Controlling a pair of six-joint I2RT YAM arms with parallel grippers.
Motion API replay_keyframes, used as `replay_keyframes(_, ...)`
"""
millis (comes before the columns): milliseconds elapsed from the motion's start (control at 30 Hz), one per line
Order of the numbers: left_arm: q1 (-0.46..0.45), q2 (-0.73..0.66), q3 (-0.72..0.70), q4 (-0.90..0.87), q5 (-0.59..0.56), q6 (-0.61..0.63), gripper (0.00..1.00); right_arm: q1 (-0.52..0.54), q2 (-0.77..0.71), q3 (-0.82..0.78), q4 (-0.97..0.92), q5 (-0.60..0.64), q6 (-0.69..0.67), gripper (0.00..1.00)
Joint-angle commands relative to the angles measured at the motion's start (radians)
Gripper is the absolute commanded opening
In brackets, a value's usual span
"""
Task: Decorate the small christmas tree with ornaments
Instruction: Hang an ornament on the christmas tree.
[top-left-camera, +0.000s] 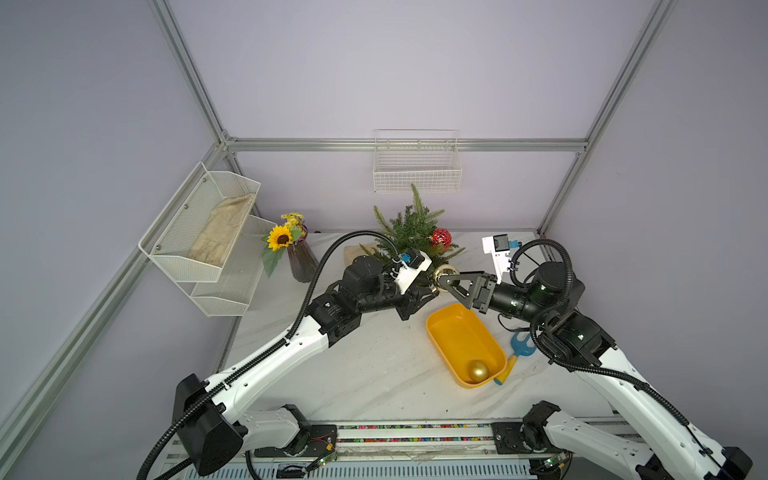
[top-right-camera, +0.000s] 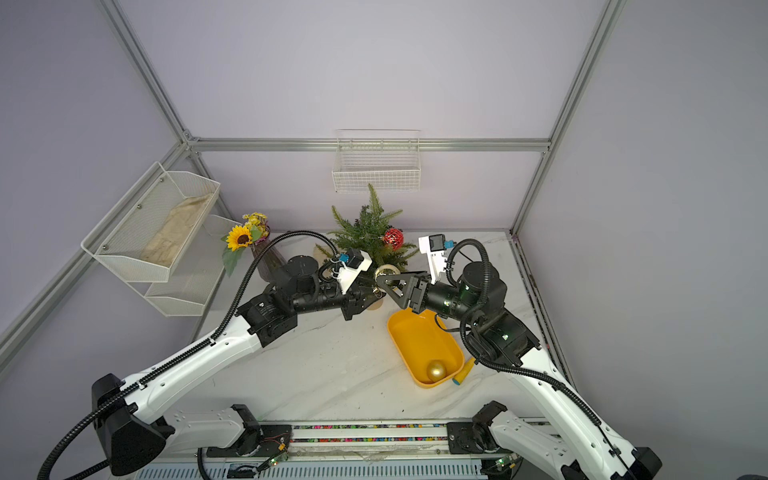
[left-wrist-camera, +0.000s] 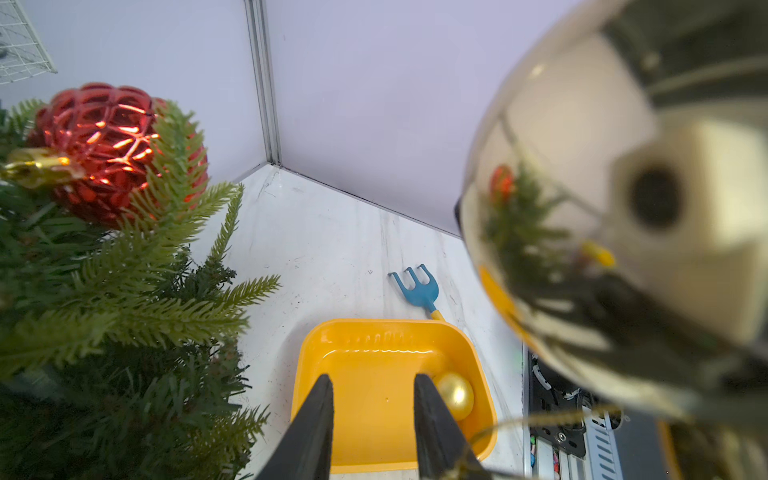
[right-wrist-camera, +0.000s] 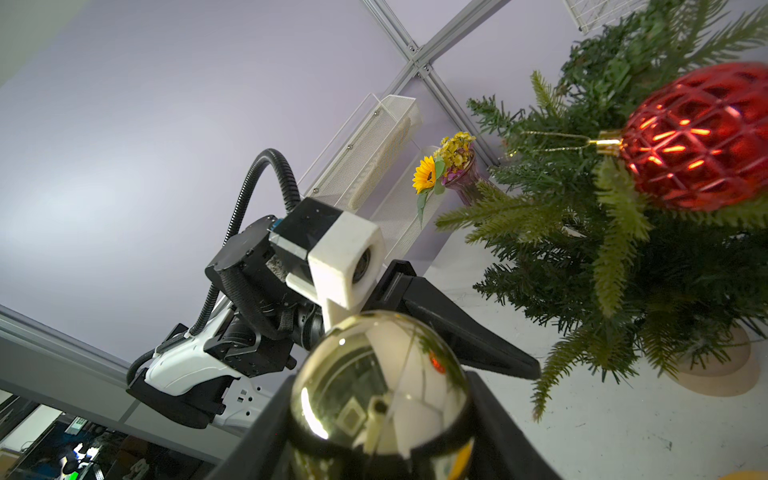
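Observation:
The mirrored ball's gold thread lies beside one finger of my left gripper, outside its fingers. Next, I back away and pinch the thread's far end (left-wrist-camera: 480, 439).
The small christmas tree (top-left-camera: 415, 232) (top-right-camera: 370, 232) stands at the back of the table, and a red faceted ornament (top-left-camera: 440, 237) (left-wrist-camera: 108, 145) (right-wrist-camera: 698, 137) hangs on its right side. My right gripper (top-left-camera: 441, 279) (right-wrist-camera: 380, 415) is shut on the shiny mirrored ball (top-left-camera: 444, 272) (left-wrist-camera: 623, 208) (right-wrist-camera: 380, 386) just in front of the tree. Facing it is my left gripper (top-left-camera: 432, 291) (left-wrist-camera: 370, 376), its jaws apart with nothing between them. The ball's thin gold thread (left-wrist-camera: 540, 419) loops beside one left finger. A matte gold ball (top-left-camera: 478, 370) (left-wrist-camera: 457, 395) lies in the yellow tray (top-left-camera: 453, 332).
A blue-and-yellow toy rake (top-left-camera: 519, 345) (left-wrist-camera: 415, 286) lies right of the tray. A sunflower vase (top-left-camera: 301, 259) stands left of the tree. A white mesh shelf (top-left-camera: 199, 224) hangs on the left wall, and a wire basket (top-left-camera: 417, 166) hangs on the back wall above the tree.

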Motion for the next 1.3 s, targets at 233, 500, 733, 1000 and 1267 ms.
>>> replay_keyframes(233, -0.003, -0.059, 0.062, 0.061, 0.047, 0.04, 0.54, 0.004, -0.01, -0.005, 0.032, 0.007, 0.007, 0.48)
replay_keyframes(500, -0.002, -0.076, 0.053, 0.057, 0.019, 0.05, 0.16, 0.004, -0.017, 0.003, 0.025, 0.027, 0.012, 0.46)
replay_keyframes(733, -0.002, -0.106, 0.009, 0.03, 0.05, 0.065, 0.0, 0.005, -0.021, 0.018, -0.017, 0.121, 0.003, 0.41)
replay_keyframes(1000, -0.001, -0.123, 0.003, -0.078, 0.047, 0.095, 0.0, 0.004, -0.001, 0.013, -0.021, 0.153, -0.021, 0.41)
replay_keyframes(1267, -0.002, -0.137, -0.01, -0.163, -0.09, 0.113, 0.01, 0.004, 0.021, 0.001, -0.025, 0.153, -0.034, 0.4)
